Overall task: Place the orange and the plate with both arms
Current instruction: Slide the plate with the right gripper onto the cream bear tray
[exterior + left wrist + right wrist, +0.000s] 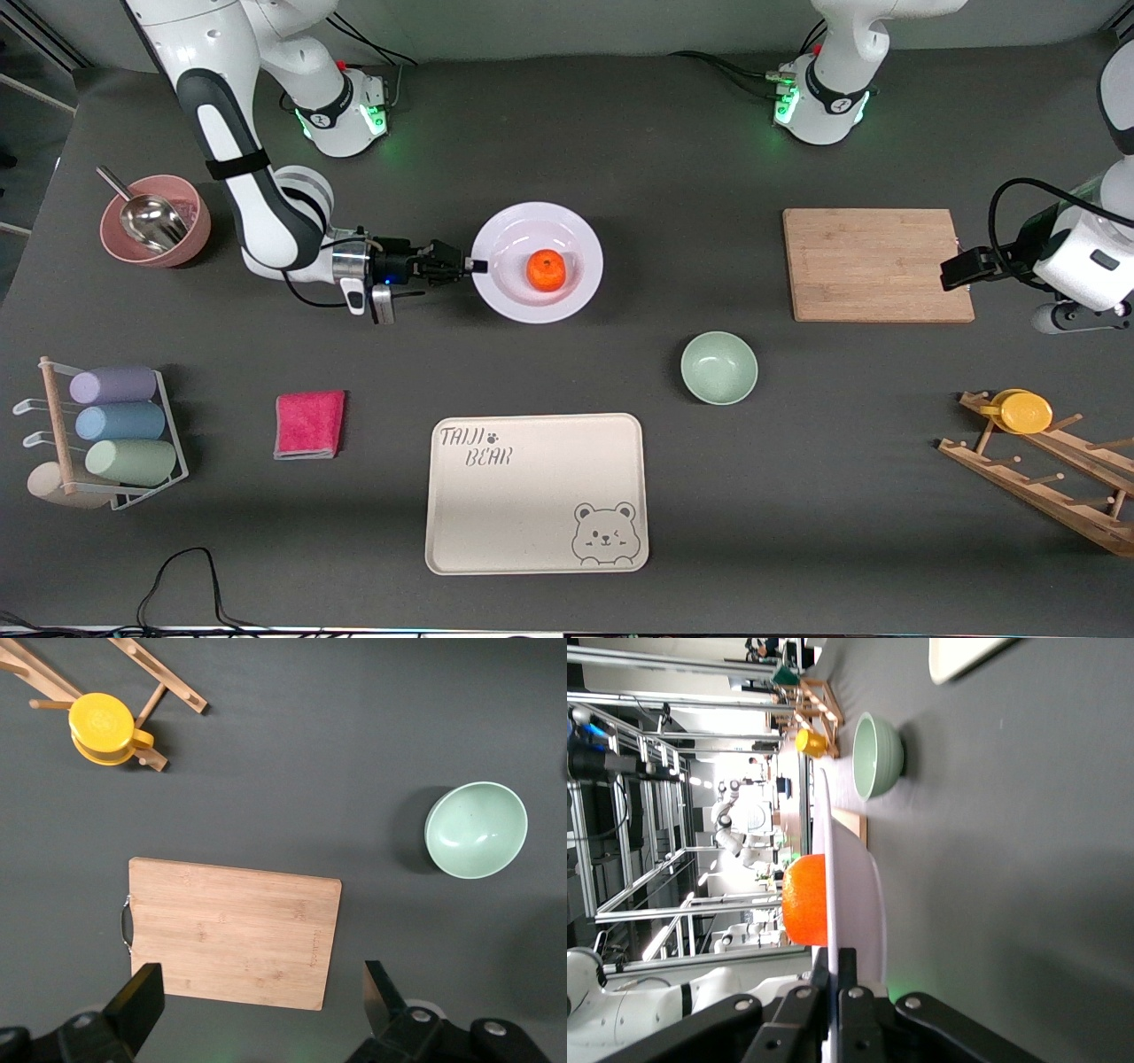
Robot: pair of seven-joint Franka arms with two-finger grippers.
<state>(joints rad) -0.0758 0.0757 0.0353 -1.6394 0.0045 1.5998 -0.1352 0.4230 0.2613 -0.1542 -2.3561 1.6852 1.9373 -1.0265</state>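
Observation:
My right gripper is holding the plate. It will let go of it on the cream bear tray [544, 478], between the lettering and the bear face.
The pale round plate [532, 218] is over the middle of the table, and the orange [547, 269] rests in its well. My right gripper [473, 265] is shut on the plate's rim at the edge toward the right arm's end. The right wrist view shows the plate [866, 895] edge-on with its rim pinched in the right gripper [835, 970], and the orange [804, 900] bulges above it. The plate is held up clear of the table. My left gripper [962, 268] hangs open and holds nothing over the wooden cutting board [232, 930]; the left wrist view shows the left gripper [261, 997] above the board's edge.
A mint-green bowl [718, 367] and a cream bear tray [536, 492] lie nearer the front camera than the plate. A pink cloth [310, 424], a cup rack [115, 425] and a pink bowl with a scoop [155, 230] are toward the right arm's end. A wooden rack carries a yellow cup [1026, 411].

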